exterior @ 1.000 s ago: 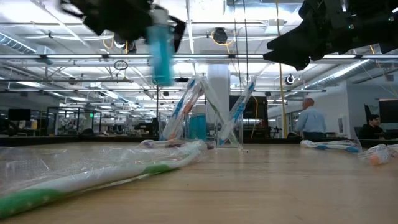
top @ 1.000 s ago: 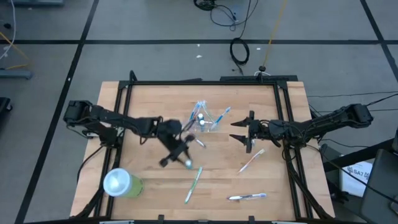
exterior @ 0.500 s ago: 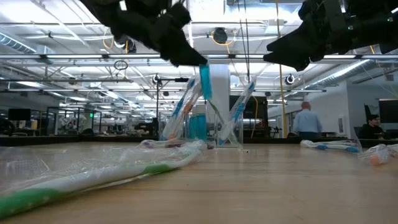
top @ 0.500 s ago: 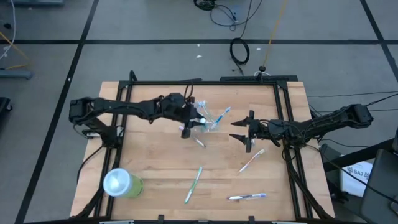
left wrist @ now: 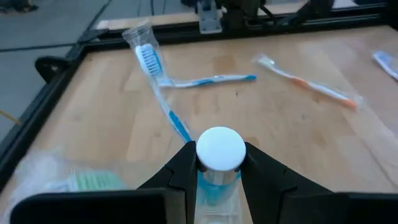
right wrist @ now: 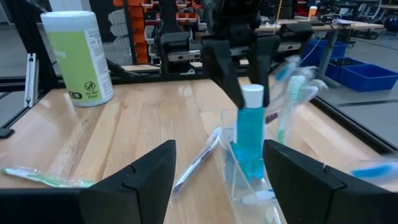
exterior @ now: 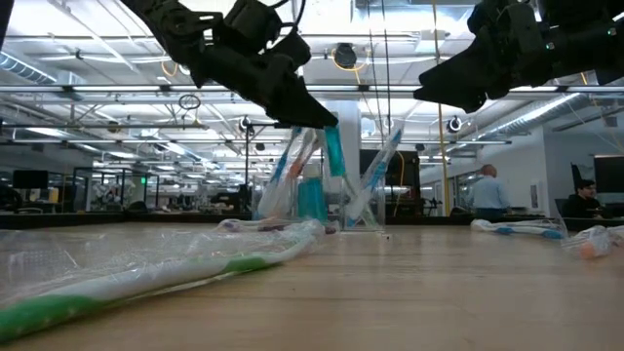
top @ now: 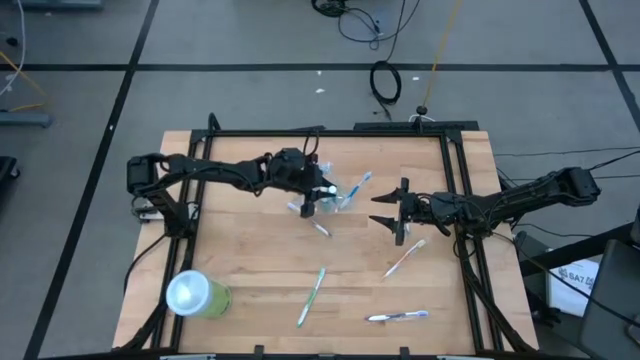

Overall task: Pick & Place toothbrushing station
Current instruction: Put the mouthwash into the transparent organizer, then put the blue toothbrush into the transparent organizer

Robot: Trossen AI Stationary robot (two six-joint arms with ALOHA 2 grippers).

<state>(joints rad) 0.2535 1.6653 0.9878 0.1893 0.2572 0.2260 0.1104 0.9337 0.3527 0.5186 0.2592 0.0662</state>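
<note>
The robot's left gripper should release the blue mouthwash bottle inside the clear plastic cup (top: 327, 194) (left wrist: 217, 204), next to the leaning toothbrushes. The blue mouthwash bottle is now held above the cup.
A small clear plastic cup (top: 338, 196) stands on the table's far middle, with several toothbrushes (right wrist: 291, 93) leaning out of it. My left gripper (top: 312, 196) is above the cup, shut on a small blue mouthwash bottle with a white cap (right wrist: 250, 134). The held bottle also shows in the low view (exterior: 333, 151). My right gripper (top: 384, 212) hangs open and empty to the right of the cup, its fingers (right wrist: 140, 177) spread wide. Wrapped toothbrushes lie flat on the table: a green one (top: 312, 295), an orange one (top: 405, 257) and a blue-white one (top: 397, 316). My left gripper pinches the held bottle's white cap (left wrist: 220, 149) between its two fingers (left wrist: 186, 167), at the bottle's top end. The fingers come from above, pointing down. The held bottle hangs nearly upright below them, its lower end just above the clear cup (right wrist: 239, 171).
A lime-green canister (top: 196, 295) with a pale round top stands near the front left corner. A small wrapped brush (top: 320, 228) lies just in front of the cup. Black frame rails (top: 330, 131) run along the table's edges. A person (exterior: 485, 187) stands in the room behind.
My left gripper has carried the blue mouthwash bottle from the table's middle toward the far edge, to the clear cup. It has kept the held bottle nearly upright and brought it over the cup, with the bottle's lower end still above the cup. It has stayed shut on the cap.
</note>
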